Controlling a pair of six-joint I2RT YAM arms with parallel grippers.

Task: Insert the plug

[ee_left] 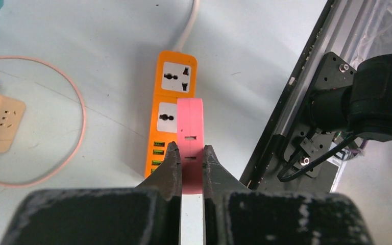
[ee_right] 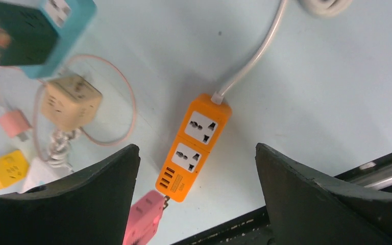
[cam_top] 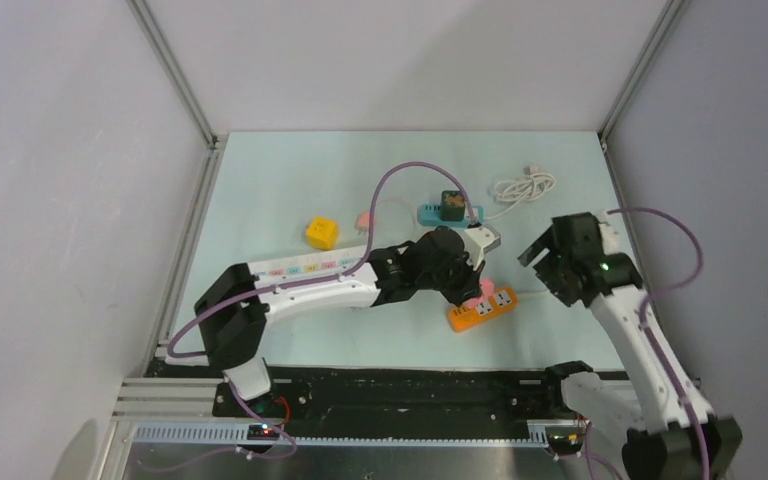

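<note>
My left gripper will release the pink plug in the orange power strip's socket [cam_top: 490, 303] [ee_left: 180, 120] that is closest to the USB ports.
The pink plug [ee_left: 190, 130] is pinched between the fingers of my left gripper [ee_left: 190, 149], which is shut on it. It hangs just above the orange power strip [ee_left: 171, 81], over the end with the USB ports. From the right wrist view the pink plug [ee_right: 143, 219] shows its metal prongs close to the near end of the orange power strip [ee_right: 196, 143]. My right gripper [ee_right: 196, 149] stands wide open above the strip, holding nothing. In the top view the left gripper [cam_top: 475, 285] is over the strip [cam_top: 495, 303] and the right gripper [cam_top: 550, 265] is to its right.
A teal power strip with a dark green cube [cam_top: 448, 207] lies behind. A yellow cube [cam_top: 321, 232], a beige cube adapter [ee_right: 71, 102] with a pink cable, and a coiled white cable [cam_top: 523, 186] lie around. A black rail [cam_top: 410, 390] borders the near edge.
</note>
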